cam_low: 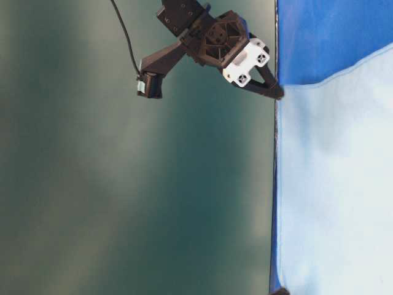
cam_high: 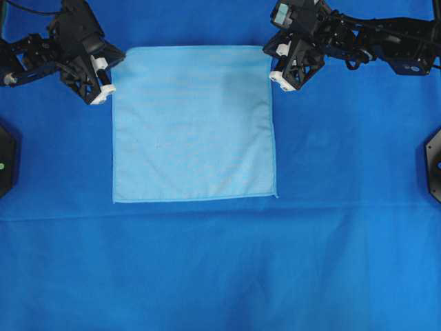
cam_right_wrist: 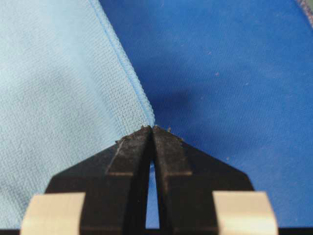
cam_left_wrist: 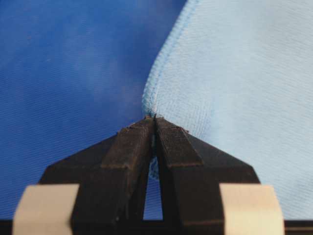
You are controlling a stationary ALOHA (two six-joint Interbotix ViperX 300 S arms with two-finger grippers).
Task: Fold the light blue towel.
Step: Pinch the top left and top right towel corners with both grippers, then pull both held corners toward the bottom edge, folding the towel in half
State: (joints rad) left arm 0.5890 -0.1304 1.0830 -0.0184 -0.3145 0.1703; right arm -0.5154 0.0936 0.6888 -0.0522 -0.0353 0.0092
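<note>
My left gripper should release the light blue towel's far corner onto its near corner (cam_high: 120,200) along the same side.
The light blue towel (cam_high: 193,124) lies spread flat as a square on the deep blue table covering (cam_high: 220,269). My left gripper (cam_high: 116,63) is at the towel's far left corner, shut on the hem. In the left wrist view the left gripper (cam_left_wrist: 154,117) has its tips together on the corner of the towel (cam_left_wrist: 234,73), with a bit of cloth showing between the fingers. My right gripper (cam_high: 269,61) is shut on the far right corner. In the right wrist view the right gripper (cam_right_wrist: 152,127) has its tips closed where the hem of the towel (cam_right_wrist: 58,88) ends.
The blue covering reaches every edge of the overhead view. Black arm bases sit at the left edge (cam_high: 5,162) and the right edge (cam_high: 434,165). In the table-level view the towel (cam_low: 338,184) lies low, with one gripper's tips on its corner.
</note>
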